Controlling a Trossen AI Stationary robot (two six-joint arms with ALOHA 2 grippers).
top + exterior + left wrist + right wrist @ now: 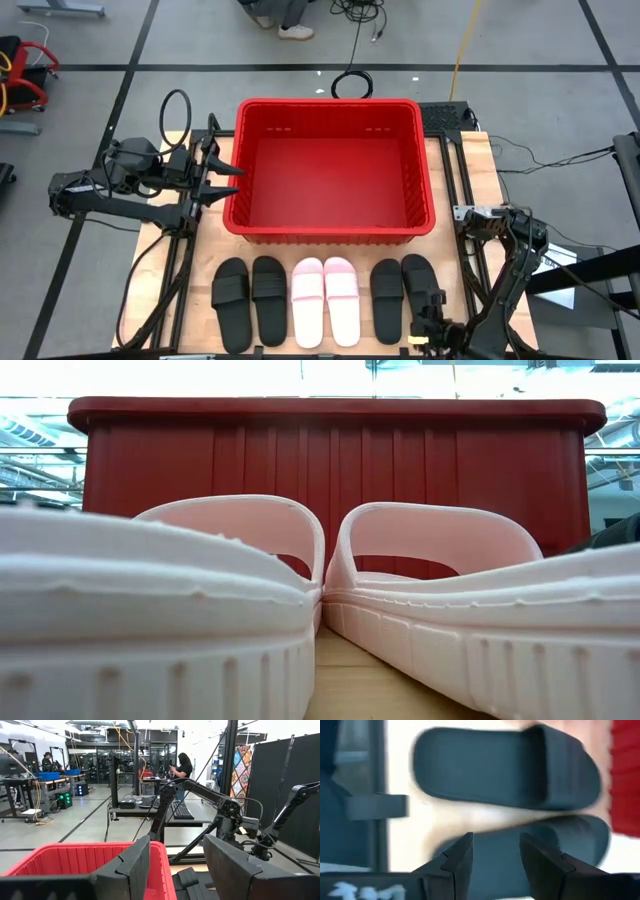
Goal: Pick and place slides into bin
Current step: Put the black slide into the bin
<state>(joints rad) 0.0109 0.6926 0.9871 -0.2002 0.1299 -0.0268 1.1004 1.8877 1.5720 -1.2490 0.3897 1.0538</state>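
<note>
Next, my right gripper grabs the back edge (434, 290) of the nearest black slide's strap, on the side of the strap away from the other slides.
The red bin (330, 215) stands empty at the table's middle; it also shows in the low view (330, 450). Six slides lie side by side, soles down, along the near edge: two black (232, 303) (268, 298), two pale pink (308, 300) (341, 298), two black (387, 298) (418, 285). My right gripper (432, 322) (495, 855) is open, over the heel end of the rightmost black slide (520, 837). My left gripper (228, 182) (172, 865) is open and empty beside the bin's left wall (75, 862).
The two pink slides (150, 610) (470, 620) fill the low view in front of the bin. Black frame rails (185, 260) run along both sides of the wooden table. A person (181, 767) stands in the room far behind the table.
</note>
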